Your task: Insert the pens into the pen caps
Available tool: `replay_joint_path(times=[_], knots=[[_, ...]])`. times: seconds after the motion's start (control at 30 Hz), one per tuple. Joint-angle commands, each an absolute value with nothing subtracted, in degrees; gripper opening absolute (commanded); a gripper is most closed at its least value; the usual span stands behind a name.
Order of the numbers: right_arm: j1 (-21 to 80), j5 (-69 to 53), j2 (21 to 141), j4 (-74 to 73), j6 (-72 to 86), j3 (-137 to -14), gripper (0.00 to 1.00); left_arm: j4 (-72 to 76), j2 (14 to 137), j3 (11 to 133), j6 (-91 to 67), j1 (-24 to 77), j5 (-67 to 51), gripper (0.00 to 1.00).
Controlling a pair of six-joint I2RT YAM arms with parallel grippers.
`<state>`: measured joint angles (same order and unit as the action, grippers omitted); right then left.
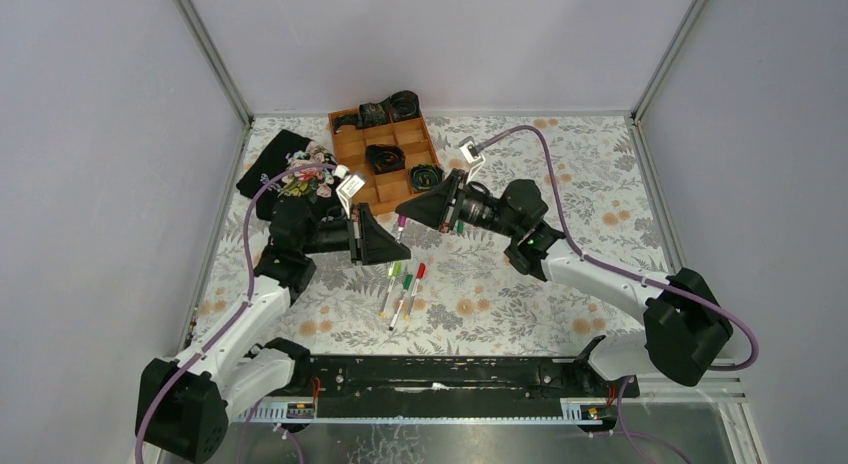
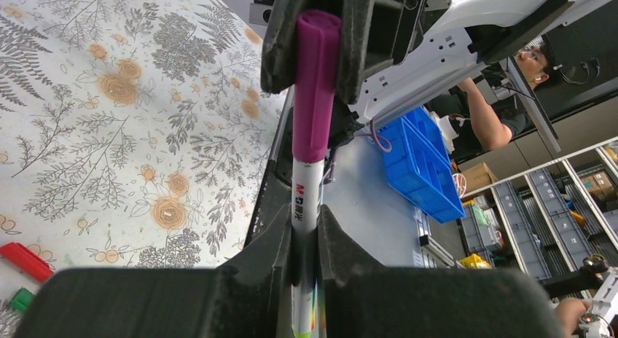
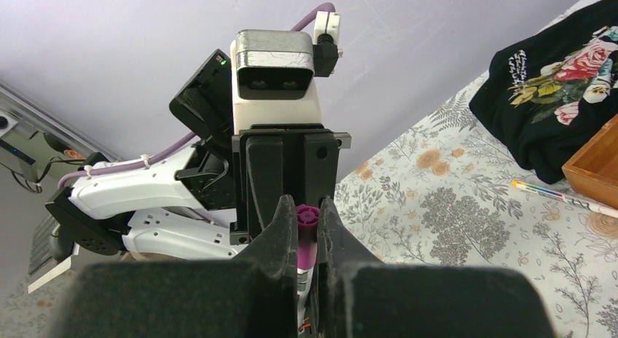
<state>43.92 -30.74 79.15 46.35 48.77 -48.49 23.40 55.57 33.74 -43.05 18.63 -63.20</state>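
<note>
The magenta-capped pen will go down from my left gripper onto the cloth along the lime pen's side (image 1: 382,289) facing away from the green pen.
My left gripper (image 2: 304,223) is shut on a white pen barrel (image 2: 307,196) and holds it roughly level above the cloth. A magenta cap (image 2: 315,83) sits over the pen's upper end. My right gripper (image 3: 307,210) is shut on that magenta cap (image 3: 306,225), and its fingers (image 2: 280,39) show at the top of the left wrist view. In the top view the two grippers meet at the table's middle, left (image 1: 396,246) and right (image 1: 405,214), with the magenta cap (image 1: 401,223) between them. Three more pens (image 1: 405,289) lie just in front, with green, lime and red ends.
A wooden tray (image 1: 352,144) with black coiled items stands at the back. A black printed garment (image 1: 285,169) lies at the back left. Another pen (image 3: 557,194) lies by the tray's corner. Red (image 2: 25,259) and green (image 2: 22,300) pen ends lie below my left gripper.
</note>
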Motion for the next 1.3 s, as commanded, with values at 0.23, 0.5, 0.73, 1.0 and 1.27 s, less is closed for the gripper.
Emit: replay_joint_path(times=[0.23,0.5,0.73,1.0,1.27], knots=[[55.1,-49.0,82.5,9.2,43.5,-45.8,0.0,24.7,52.7,43.9,-31.8,15.1,-43.2,0.0],[58.1,-48.4,83.9,4.9,43.9,-46.0,0.0,22.2,53.5,45.9,-29.6,15.0,-40.6,0.0],[59.1,-57.6,82.9,9.8,44.1,-42.5,0.0,33.9,54.0,45.0,-39.0,13.2,-49.7,0.0],[59.1,-64.9,81.6,10.0,42.5,-40.7,0.0,33.2,53.3,46.0,-40.4,11.0,-55.2,0.0],[57.2,-32.7,75.7,-4.7,34.7,-50.7,0.12,0.0,52.2,45.7,-22.5,13.6,-43.5,0.0]])
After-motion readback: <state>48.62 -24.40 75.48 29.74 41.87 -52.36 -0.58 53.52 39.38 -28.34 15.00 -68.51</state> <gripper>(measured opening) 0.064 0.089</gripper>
